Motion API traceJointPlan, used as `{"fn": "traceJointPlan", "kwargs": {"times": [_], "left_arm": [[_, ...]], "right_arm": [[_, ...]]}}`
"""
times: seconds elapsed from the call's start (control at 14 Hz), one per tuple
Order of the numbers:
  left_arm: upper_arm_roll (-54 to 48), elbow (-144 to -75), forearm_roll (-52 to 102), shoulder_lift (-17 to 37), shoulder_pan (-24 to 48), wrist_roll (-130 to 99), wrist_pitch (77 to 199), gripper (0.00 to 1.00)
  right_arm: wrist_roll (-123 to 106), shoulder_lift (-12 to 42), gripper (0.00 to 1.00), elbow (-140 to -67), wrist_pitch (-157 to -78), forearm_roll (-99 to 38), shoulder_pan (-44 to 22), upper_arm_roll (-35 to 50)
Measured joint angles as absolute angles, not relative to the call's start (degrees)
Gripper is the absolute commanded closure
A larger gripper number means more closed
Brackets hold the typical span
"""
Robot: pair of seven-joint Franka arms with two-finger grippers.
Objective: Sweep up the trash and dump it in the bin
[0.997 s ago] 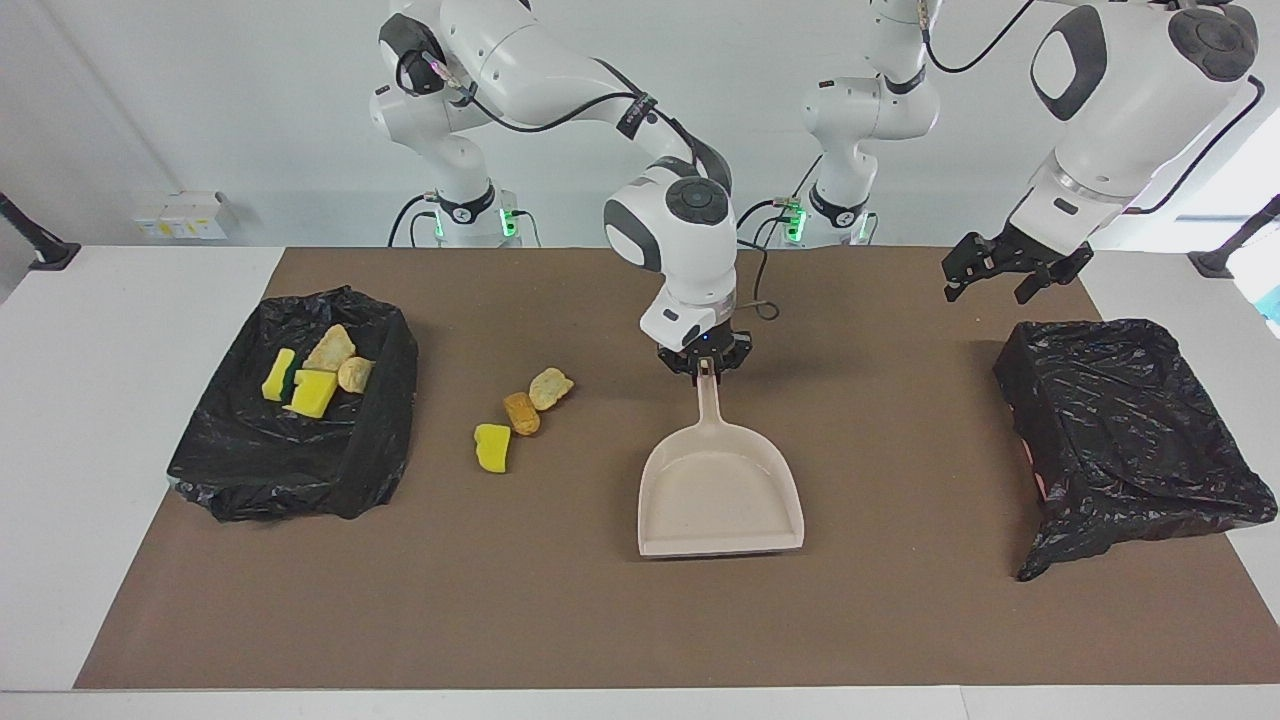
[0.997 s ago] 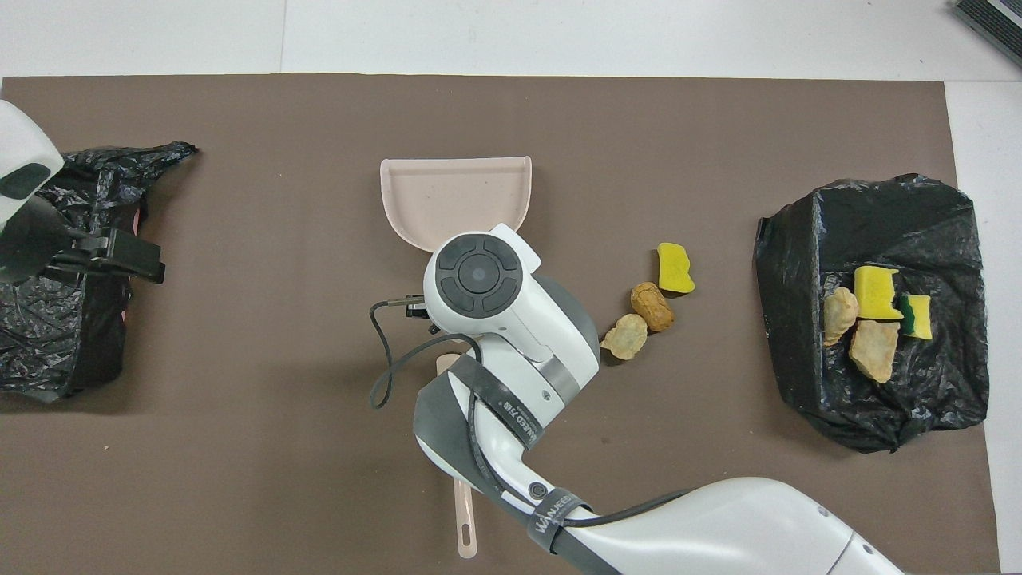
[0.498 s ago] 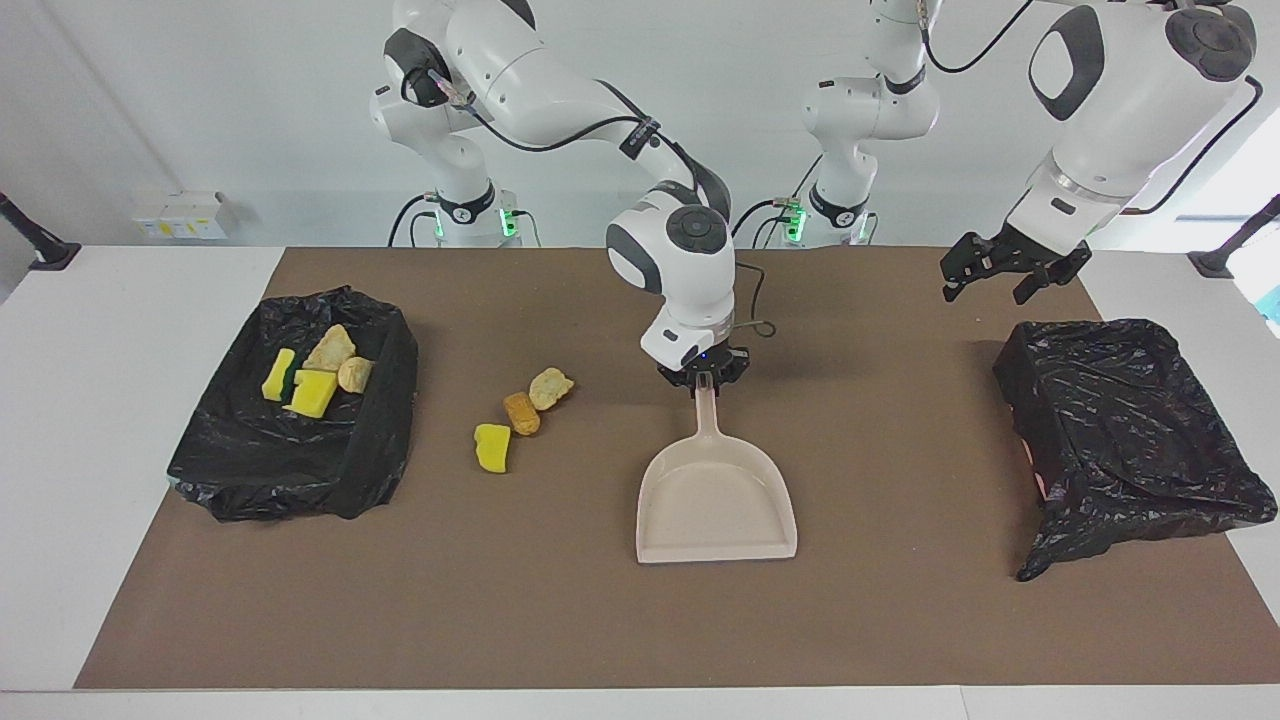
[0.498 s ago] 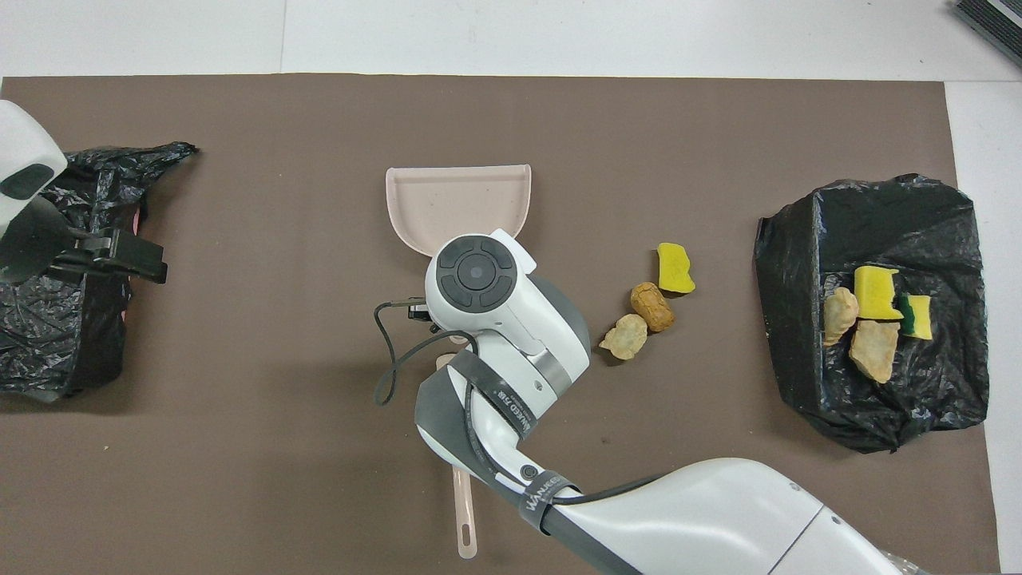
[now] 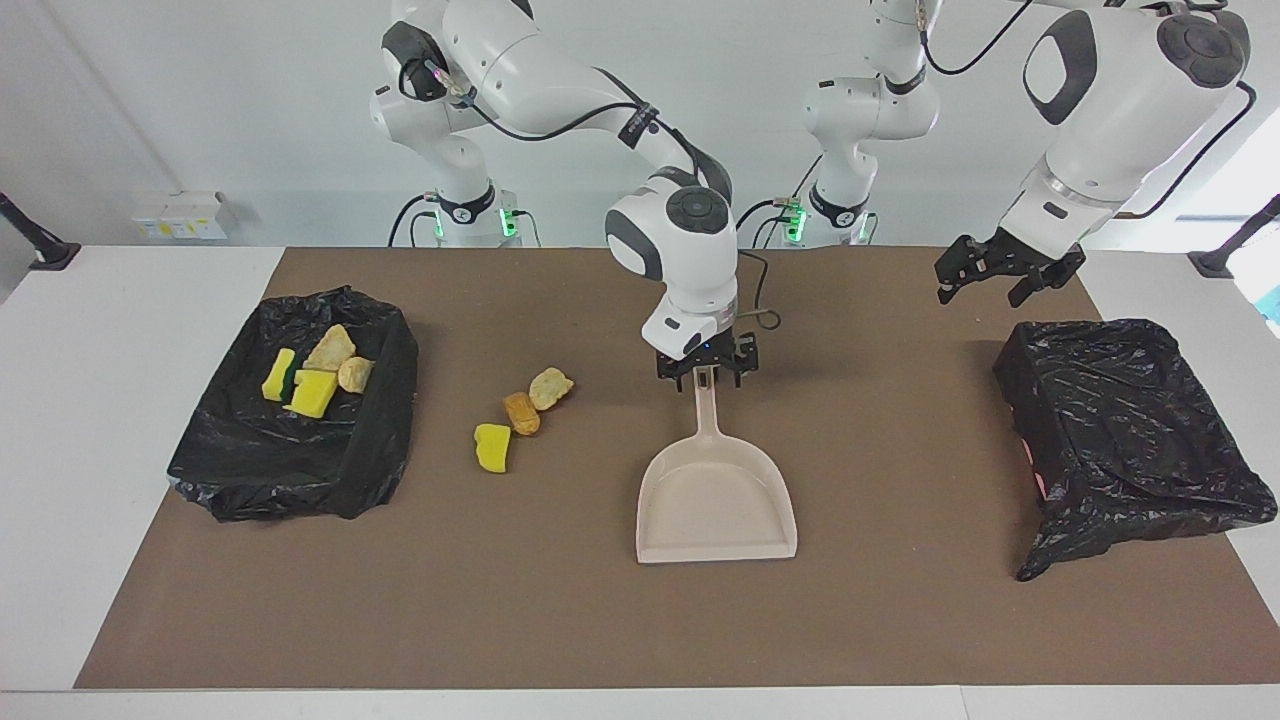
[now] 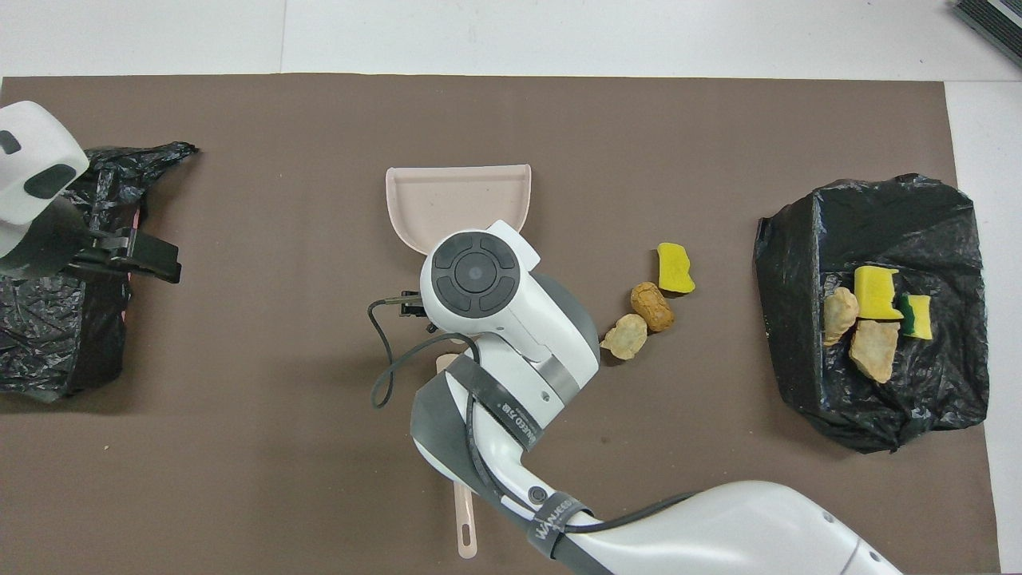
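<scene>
The beige brush's handle [image 6: 465, 513] has an end with a hole, and my right gripper should go near that end next and close there for sweeping.
Three pieces of trash lie together on the brown mat: a yellow sponge bit [image 5: 491, 446] [image 6: 675, 268], an orange-brown chunk [image 5: 521, 412] [image 6: 652, 306] and a pale beige chunk [image 5: 550, 387] [image 6: 624, 336]. Several more pieces [image 5: 312, 374] [image 6: 873, 315] sit in the black-bagged bin [image 5: 250, 470] [image 6: 886, 216] at the right arm's end. The beige dustpan [image 5: 715, 500] [image 6: 459, 200] lies flat mid-mat, handle toward the robots. My right gripper [image 5: 706, 364] stands open astride the handle's upper end. My left gripper [image 5: 1000, 276] [image 6: 144, 255] hangs open over the mat beside the other bin.
A second black-bagged bin [image 5: 1130, 430] [image 6: 48, 319] stands at the left arm's end with no trash showing in it. A beige handle end [image 6: 465, 527] lies close to the robots, partly under the right arm. A loose cable [image 5: 765, 312] trails by the right wrist.
My right gripper has opened off the dustpan's handle and risen slightly; the pan has settled flat. The left gripper has drifted a little toward the table's middle.
</scene>
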State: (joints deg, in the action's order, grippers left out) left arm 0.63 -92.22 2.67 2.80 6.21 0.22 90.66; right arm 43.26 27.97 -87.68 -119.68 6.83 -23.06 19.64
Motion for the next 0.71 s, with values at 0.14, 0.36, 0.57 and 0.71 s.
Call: {"fn": "traceJointPlan", "kwargs": {"times": [0.14, 0.36, 0.57, 0.71], "left_arm": [[0.31, -92.24, 2.67, 4.29, 7.62, 0.2, 91.64, 0.0], [0.11, -92.23, 2.68, 8.07, 11.88, -2.84, 94.67, 0.0], [-0.09, -91.68, 2.71, 12.04, 15.44, -5.63, 98.2, 0.0], [-0.15, -90.06, 2.74, 15.85, 18.9, -9.55, 101.01, 0.0]], "right_arm": [[43.25, 23.03, 0.0, -89.0, -114.92, 3.65, -23.18, 20.86], [40.27, 12.91, 0.0, -97.86, -109.17, -2.54, -24.94, 22.08], [36.04, 4.22, 0.0, -112.52, -112.94, -8.29, -26.77, 22.17], [33.91, 1.79, 0.0, -118.46, -116.26, -10.43, -26.99, 22.14]]}}
